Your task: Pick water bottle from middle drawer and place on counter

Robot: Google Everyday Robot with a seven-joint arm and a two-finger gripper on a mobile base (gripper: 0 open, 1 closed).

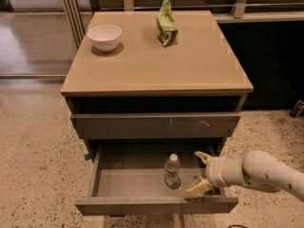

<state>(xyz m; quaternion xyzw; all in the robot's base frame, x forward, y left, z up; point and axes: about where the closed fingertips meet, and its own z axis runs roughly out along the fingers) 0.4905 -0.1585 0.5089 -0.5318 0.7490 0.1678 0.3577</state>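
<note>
My gripper goes to the water bottle next and closes around the middle of its clear body (pixel 172 171), below its white cap.
The water bottle (pixel 172 171) stands upright on the grey floor of the open middle drawer (pixel 128 182), right of centre. It is clear with a white cap. My gripper (pixel 200 172) is inside the drawer, just right of the bottle, with its two tan fingers spread open and pointing left toward it. One finger (pixel 203 156) is at the far side, the other nearer the drawer's front. Neither finger touches the bottle. The tan counter (pixel 156 56) is the cabinet's top slab, above the drawers.
A white bowl (pixel 105 36) sits at the counter's back left. A green crumpled bag (pixel 166 22) stands at the back centre. The scratched grey drawer front (pixel 156 125) overhangs the open drawer. A dark cabinet (pixel 270 61) stands to the right.
</note>
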